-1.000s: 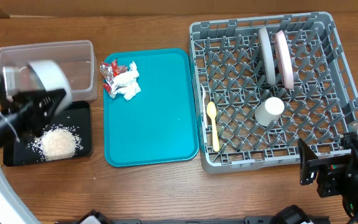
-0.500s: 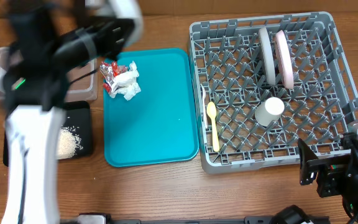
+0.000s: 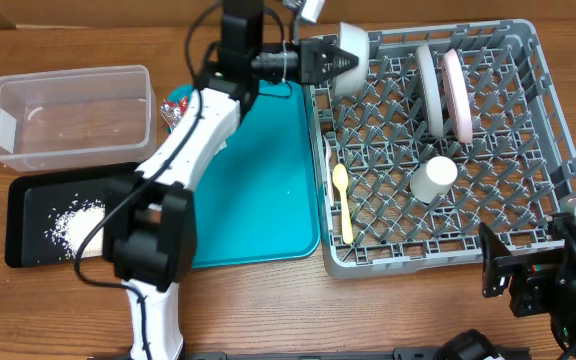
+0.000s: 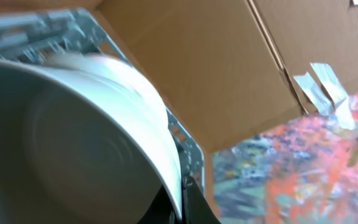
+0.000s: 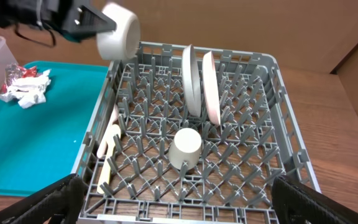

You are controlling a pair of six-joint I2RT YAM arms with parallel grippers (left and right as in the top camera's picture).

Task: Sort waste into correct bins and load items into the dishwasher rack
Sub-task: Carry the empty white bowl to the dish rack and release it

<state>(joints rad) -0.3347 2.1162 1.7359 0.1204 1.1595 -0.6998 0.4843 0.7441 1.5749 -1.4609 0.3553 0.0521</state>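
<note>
My left gripper has the small pale bowl. It will let go of it in the grey dishwasher rack [image 3: 341, 111], just beyond the yellow spoon.
My left gripper [image 3: 330, 62] is shut on the rim of the small pale bowl [image 3: 354, 56] and holds it above the far left corner of the grey dishwasher rack [image 3: 558, 130]. In the left wrist view the bowl [image 4: 92, 124] fills the left side, with the jaws [image 4: 182, 200] pinched on its rim. In the rack stand a white plate [image 3: 429, 88] and a pink plate [image 3: 458, 95], an upturned white cup [image 3: 434, 178] and a yellow spoon [image 3: 343, 200]. Rice grains [image 3: 73, 222] lie in the black tray [image 3: 28, 200]. Wrappers and a napkin [image 5: 23, 84] lie on the teal tray. My right gripper [image 5: 179, 208] is open and empty at the rack's near edge.
The clear tub [image 3: 68, 115] stands at the far left behind the black tray and looks empty. The teal tray [image 3: 258, 190] lies between the bins and the rack, with my left arm [image 3: 183, 150] stretched across it. Cardboard boxes stand behind the table.
My left arm has swung from over the black tray at the left across the teal tray to the rack's far left corner, carrying the bowl. The rice now lies partly hidden behind my left arm in the black tray.
</note>
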